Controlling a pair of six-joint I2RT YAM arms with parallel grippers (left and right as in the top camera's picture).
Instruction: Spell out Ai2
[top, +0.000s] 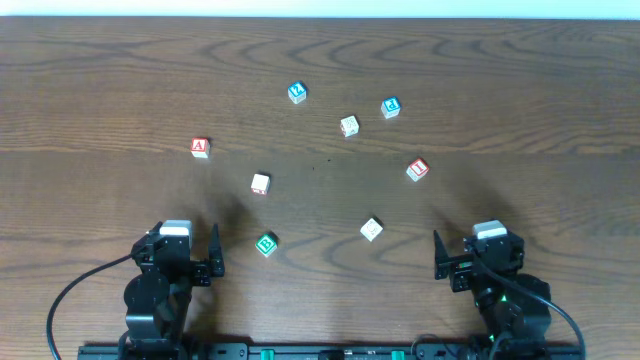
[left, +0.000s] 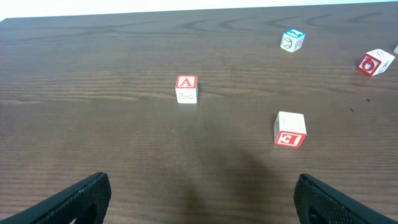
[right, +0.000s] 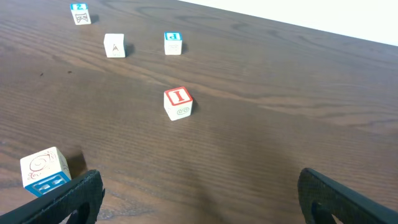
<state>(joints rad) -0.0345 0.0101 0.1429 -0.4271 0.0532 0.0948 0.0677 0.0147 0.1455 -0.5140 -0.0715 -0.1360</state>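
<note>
My right gripper should grip the sides of the red "I" block (top: 417, 170) (right: 178, 104), because the word Ai2 needs that letter.
The red "A" block (top: 200, 147) lies at the left of the table; it also shows in the left wrist view (left: 186, 89). The red "I" block (top: 417, 169) lies at the right; it also shows in the right wrist view (right: 178, 102). The blue "2" block (top: 297, 93) lies at the far middle and shows in the right wrist view (right: 79, 14) and the left wrist view (left: 292, 40). My left gripper (top: 187, 248) (left: 202, 199) is open and empty near the front left. My right gripper (top: 478, 250) (right: 199, 199) is open and empty near the front right.
Other blocks lie scattered on the wooden table: a green one (top: 266, 243), a white and red one (top: 260, 184) (left: 290, 129), a white one (top: 371, 229) (right: 45, 169), another white one (top: 349, 125) (right: 114, 45) and a blue one (top: 390, 107) (right: 172, 43).
</note>
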